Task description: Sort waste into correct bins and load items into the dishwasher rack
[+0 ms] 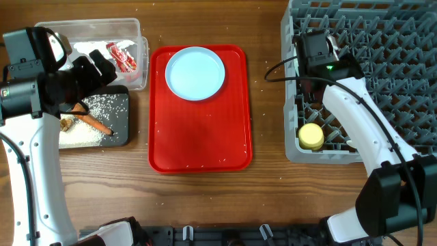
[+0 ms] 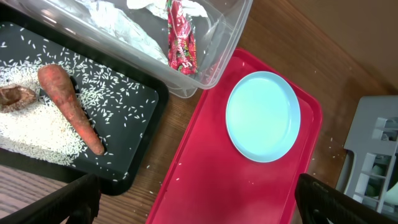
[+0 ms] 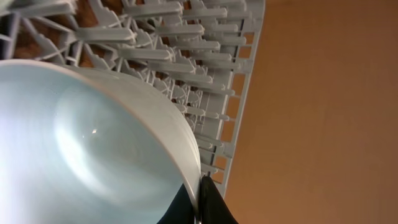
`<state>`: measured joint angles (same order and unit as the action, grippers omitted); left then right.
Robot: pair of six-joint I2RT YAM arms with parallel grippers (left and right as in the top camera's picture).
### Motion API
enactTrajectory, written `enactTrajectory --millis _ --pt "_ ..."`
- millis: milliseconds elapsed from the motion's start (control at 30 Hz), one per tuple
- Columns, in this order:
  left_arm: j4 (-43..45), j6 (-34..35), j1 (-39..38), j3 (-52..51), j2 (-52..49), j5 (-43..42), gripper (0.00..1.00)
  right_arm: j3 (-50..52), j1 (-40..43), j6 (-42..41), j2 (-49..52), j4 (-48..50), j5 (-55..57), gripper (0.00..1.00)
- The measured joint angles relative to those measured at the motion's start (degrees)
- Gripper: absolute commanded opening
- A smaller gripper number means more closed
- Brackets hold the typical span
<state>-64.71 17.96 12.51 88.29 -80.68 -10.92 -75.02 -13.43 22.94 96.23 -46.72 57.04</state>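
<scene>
The robot's right gripper will release the pale blue bowl in the grey dishwasher rack (image 1: 317, 97), just behind the yellow cup.
My left gripper (image 2: 199, 210) hangs open and empty to the left of the red tray, over the far edge of the black tray (image 2: 146, 155). The black tray holds an orange carrot (image 2: 71, 106), a brown lump (image 2: 15, 96) and white rice (image 2: 37, 134). The clear tub (image 1: 133, 31) holds crumpled tissue (image 2: 124, 25) and a red wrapper (image 2: 180, 43). A pale blue plate (image 1: 196, 72) sits on the red tray. My right gripper (image 3: 200, 200) is shut on the rim of a pale blue bowl (image 3: 81, 143) over the grey dishwasher rack (image 3: 205, 93). A yellow cup (image 1: 311, 135) stands in the rack's front left corner.
The flat red serving tray (image 1: 201, 137) lies mid-table with a few stray rice grains on it. Loose grains also dot the wood around it. The rack (image 1: 382, 41) fills the right side, and my right arm reaches across its left part.
</scene>
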Motion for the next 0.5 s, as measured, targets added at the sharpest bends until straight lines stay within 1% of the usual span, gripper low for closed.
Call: enactTrajectory --millis 167,333,433,500 --pt "0.0 0.0 0.0 0.0 0.0 0.0 1.0 0.0 -4.5 1.2 0.1 -0.2 -1.0 0.04" --pt "0.0 0.0 0.0 0.0 0.0 0.0 1.0 0.0 -5.0 2.0 0.1 -0.2 0.2 0.04" --pt "0.0 0.0 0.0 0.0 0.0 0.0 1.0 0.0 -5.2 2.8 0.3 0.1 6.9 0.04" --pt "0.0 0.0 0.0 0.0 0.0 0.0 1.0 0.0 -5.2 4.9 0.3 1.0 11.6 0.04"
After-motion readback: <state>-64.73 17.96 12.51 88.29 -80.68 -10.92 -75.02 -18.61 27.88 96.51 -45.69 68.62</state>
